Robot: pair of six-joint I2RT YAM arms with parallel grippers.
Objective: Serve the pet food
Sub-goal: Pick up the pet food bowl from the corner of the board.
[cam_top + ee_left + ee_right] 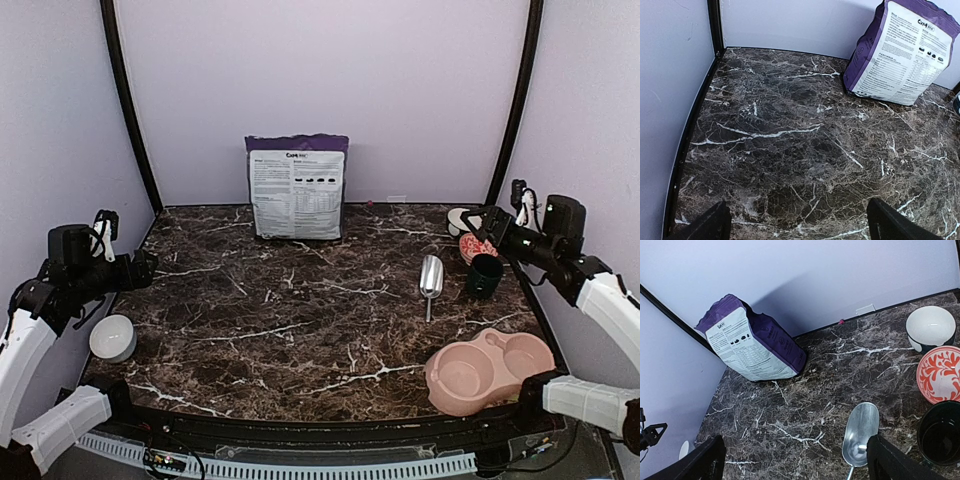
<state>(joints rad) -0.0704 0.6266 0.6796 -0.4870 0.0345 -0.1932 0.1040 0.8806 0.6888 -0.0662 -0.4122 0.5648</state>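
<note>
My right gripper will next move to the pink double bowl and close on its larger compartment's rim (431,367), on the part toward the middle of the table.
No pet food shows in any view. A purple-and-white printed bag (297,187) (902,52) (752,342) stands upright at the back of the marble table. An empty metal scoop (431,277) (861,432) lies right of centre. A pink double bowl (490,370) sits empty at the front right. My left gripper (143,268) (797,222) hovers open over the left side, with only bare marble between its fingers. Above the bowls at the back right, my right gripper (485,222) (795,457) is open and holds nothing.
A small white bowl (113,337) sits at the table's left edge. At the back right stand a dark green cup (485,275) (940,435), a red patterned bowl (475,247) (940,374) and a white bowl with a dark outside (462,220) (931,327). Pale walls enclose the table.
</note>
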